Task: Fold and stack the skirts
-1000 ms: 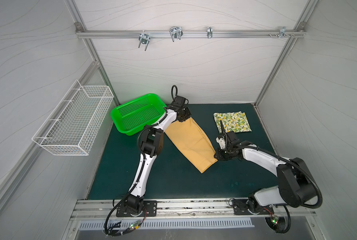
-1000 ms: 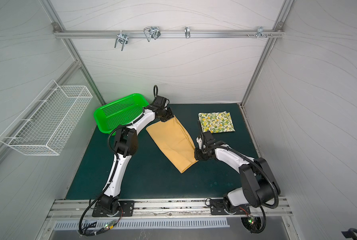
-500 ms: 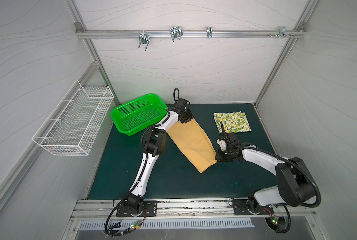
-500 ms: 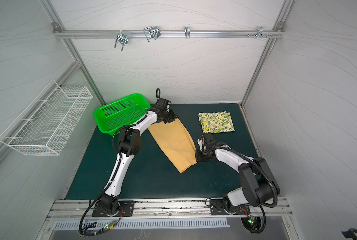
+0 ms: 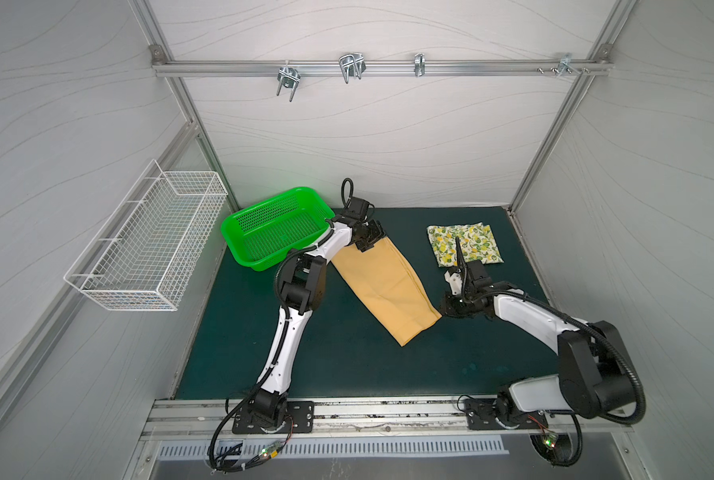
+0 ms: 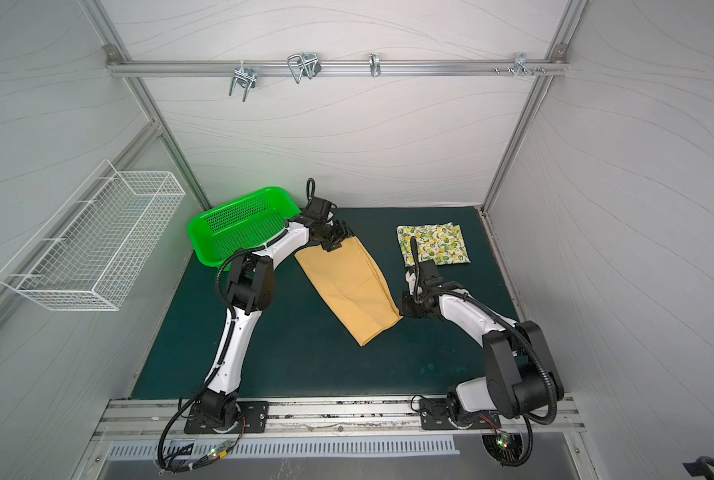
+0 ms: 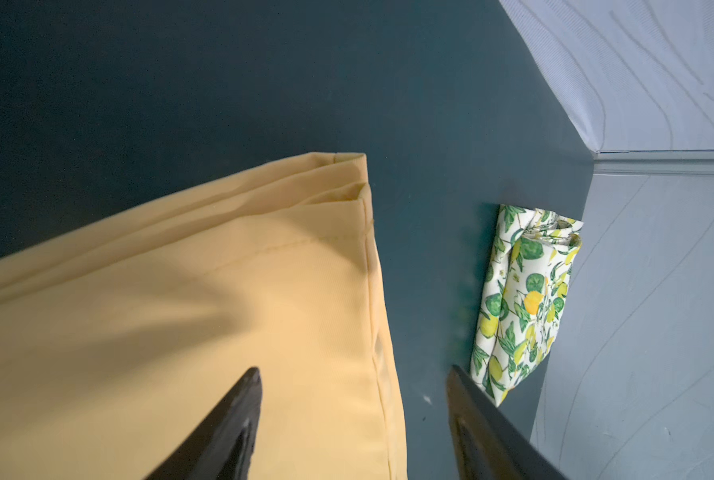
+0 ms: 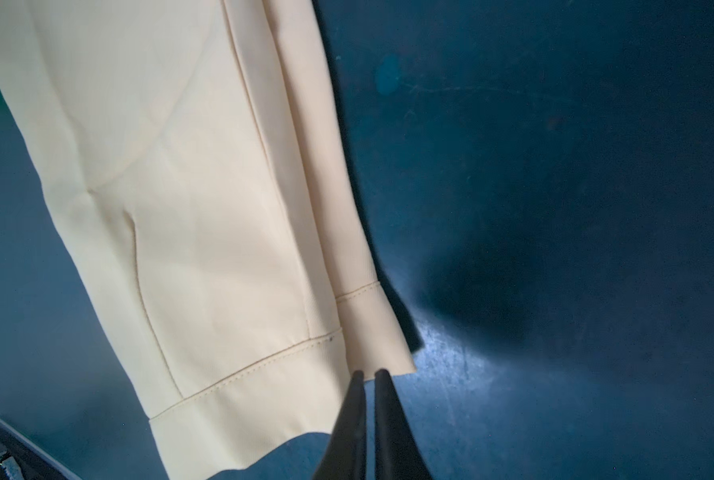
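Observation:
The mustard skirt slants; next I open my right gripper's empty, shut fingers, grip the skirt's near hem (image 5: 430, 321) and straighten it.
The mustard skirt (image 5: 384, 286) (image 6: 349, 286) lies flat on the green mat as a long folded strip, running from the back left toward the front right. My left gripper (image 5: 370, 242) (image 6: 334, 240) hovers over its far end, open, with the cloth (image 7: 222, 311) lying loose below the jaws (image 7: 353, 370). My right gripper (image 5: 446, 309) (image 6: 405, 309) (image 8: 370, 372) is shut, its tips at the near hem corner of the skirt (image 8: 201, 208); no cloth shows between them. The lemon-print skirt (image 5: 465, 245) (image 6: 434, 244) (image 7: 521, 303) lies folded at the back right.
A green plastic basket (image 5: 278, 198) (image 6: 239, 203) stands at the back left, just behind the left arm. A white wire basket (image 5: 147, 245) hangs on the left wall. Bare mat (image 5: 347, 365) stretches along the front.
My left gripper has opened and let go of the mustard skirt's far end, which now lies flat. The right gripper has stayed at the near hem corner, closing slightly.

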`<state>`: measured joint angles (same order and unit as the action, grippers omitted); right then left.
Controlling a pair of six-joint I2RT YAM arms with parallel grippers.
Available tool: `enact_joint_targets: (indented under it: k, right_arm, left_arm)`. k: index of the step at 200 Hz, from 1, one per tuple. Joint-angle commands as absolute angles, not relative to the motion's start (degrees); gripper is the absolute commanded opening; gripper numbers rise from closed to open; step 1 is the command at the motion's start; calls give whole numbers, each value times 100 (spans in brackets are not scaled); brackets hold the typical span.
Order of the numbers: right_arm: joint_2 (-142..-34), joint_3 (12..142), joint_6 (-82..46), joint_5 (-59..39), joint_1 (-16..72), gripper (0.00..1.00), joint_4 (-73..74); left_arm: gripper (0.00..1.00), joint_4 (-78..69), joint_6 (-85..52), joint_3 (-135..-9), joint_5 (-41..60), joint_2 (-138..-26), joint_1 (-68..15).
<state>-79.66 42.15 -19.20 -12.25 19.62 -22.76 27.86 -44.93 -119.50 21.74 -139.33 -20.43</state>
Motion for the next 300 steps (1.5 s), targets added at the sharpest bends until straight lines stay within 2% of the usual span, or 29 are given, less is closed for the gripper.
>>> enact_joint_targets:
  k: [1,18,25,37,54,82,107,146,190,215,269,300]
  right_arm:
    - [-7919,4305,-1851,-1600,1934,20,-2357]
    - [-7908,4238,-1876,-1693,1943,42,-2299]
    - [-7887,4204,-1889,-1701,1947,47,-2260]
    - [-7865,4151,-1911,-1728,1951,51,-2209]
    - [-7863,4131,-1925,-1790,1960,51,-2172]
    - [-8043,4164,-1926,-1821,2075,45,-2138]
    - [-8231,4197,-1969,-1792,2187,37,-2124]
    - [-8384,4170,-2038,-1764,2215,35,-2070]
    - [-8541,4207,-2065,-1828,2215,14,-2020]
    - [-8378,4201,-2105,-1843,2215,5,-2006]
    - [-7508,4283,-2200,-1665,2215,4,-2355]
    - [-7591,4396,-2158,-1522,2189,4,-2495]
  left_arm:
    - [72,2381,-4357,-11694,2254,-13285,-1893]
    - [74,2391,-4322,-11480,2352,-13097,-1825]
    - [75,2391,-4303,-11381,2370,-13014,-1806]
    - [77,2374,-4233,-11172,2357,-12849,-1802]
    - [82,2352,-4158,-10870,2354,-12610,-1789]
    - [92,2218,-4126,-10220,2369,-12188,-1749]
    - [92,2031,-4144,-9707,2390,-11793,-1692]
    - [93,1886,-4148,-9251,2419,-11375,-1604]
    - [93,1859,-4164,-9049,2529,-11205,-1521]
    - [93,1795,-4166,-8902,2518,-11158,-1494]
    - [93,1714,-4130,-8704,2519,-11101,-1449]
    - [93,1661,-4137,-8627,2528,-11094,-1424]
